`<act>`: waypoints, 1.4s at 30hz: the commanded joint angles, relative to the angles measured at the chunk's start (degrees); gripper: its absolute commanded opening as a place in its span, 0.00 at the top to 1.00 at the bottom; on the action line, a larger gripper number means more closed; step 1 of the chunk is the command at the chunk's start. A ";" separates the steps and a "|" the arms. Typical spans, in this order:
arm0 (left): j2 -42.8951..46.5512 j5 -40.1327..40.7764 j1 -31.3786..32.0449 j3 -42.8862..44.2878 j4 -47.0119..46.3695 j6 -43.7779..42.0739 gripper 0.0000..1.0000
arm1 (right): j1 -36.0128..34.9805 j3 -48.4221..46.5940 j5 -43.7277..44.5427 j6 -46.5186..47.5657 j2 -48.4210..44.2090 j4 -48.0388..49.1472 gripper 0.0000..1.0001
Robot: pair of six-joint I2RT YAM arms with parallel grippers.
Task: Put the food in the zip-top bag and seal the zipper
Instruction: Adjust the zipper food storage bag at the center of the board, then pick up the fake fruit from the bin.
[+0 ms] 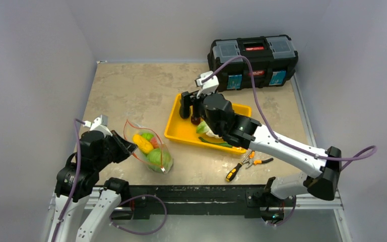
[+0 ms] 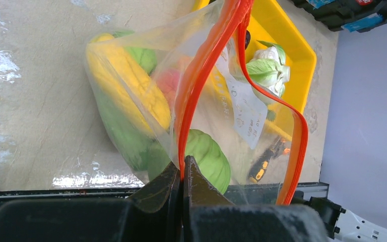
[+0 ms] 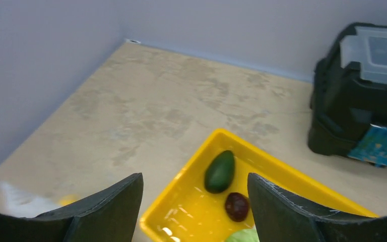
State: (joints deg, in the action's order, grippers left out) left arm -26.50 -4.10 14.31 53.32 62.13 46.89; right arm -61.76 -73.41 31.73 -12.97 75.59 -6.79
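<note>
My right gripper is to close next around the middle of the dark round piece (image 1: 195, 120) (image 3: 237, 206), beside the green avocado in the yellow tray.
The zip-top bag (image 1: 148, 148) stands at the near left of the table, mouth open. Through its clear plastic (image 2: 131, 101) I see yellow, green and red food. My left gripper (image 2: 183, 169) (image 1: 126, 146) is shut on the zipper (image 2: 196, 85), the red-orange strip, at the mouth's near end. My right gripper (image 1: 190, 112) (image 3: 195, 184) hangs open over the far left corner of the yellow tray (image 3: 181, 176), nothing between its fingers. Below it lie a green avocado (image 3: 219, 171) and a dark round piece (image 3: 237, 206). A white-green cauliflower (image 2: 267, 70) also rests in the tray.
A black toolbox (image 1: 254, 60) stands at the back right. Pliers (image 1: 256, 160) and a screwdriver (image 1: 233, 172) lie on the table near the tray's (image 1: 179, 128) front edge. Grey walls close in the table on the left, back and right.
</note>
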 commanded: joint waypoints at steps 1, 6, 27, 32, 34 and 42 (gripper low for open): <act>-0.54 0.16 0.11 1.53 -2.01 -0.99 1.00 | 3.72 -0.03 5.39 2.36 7.06 -4.67 0.25; -0.64 0.01 0.11 1.68 -2.05 -0.97 1.00 | 5.07 -4.57 9.87 4.20 19.37 -9.24 0.23; -1.31 -1.08 0.12 2.19 -1.73 -1.12 1.00 | 8.32 -12.48 12.76 4.87 43.05 -10.29 0.22; -1.45 -1.33 0.11 1.97 -1.75 -1.07 1.00 | 9.23 -11.45 11.64 4.73 43.58 -8.34 0.24; -1.32 -1.24 0.11 1.97 -1.80 -1.08 1.00 | 9.35 -10.81 9.93 4.90 43.42 -7.13 0.28; -1.09 -1.26 0.11 1.96 -1.50 -1.48 1.00 | 9.46 -11.10 8.40 4.73 42.97 -7.48 0.52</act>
State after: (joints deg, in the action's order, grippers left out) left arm -27.57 -4.49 14.31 53.36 62.17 46.81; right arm -52.45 -84.16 40.69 -8.08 119.72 -15.81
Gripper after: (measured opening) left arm 0.003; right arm 0.509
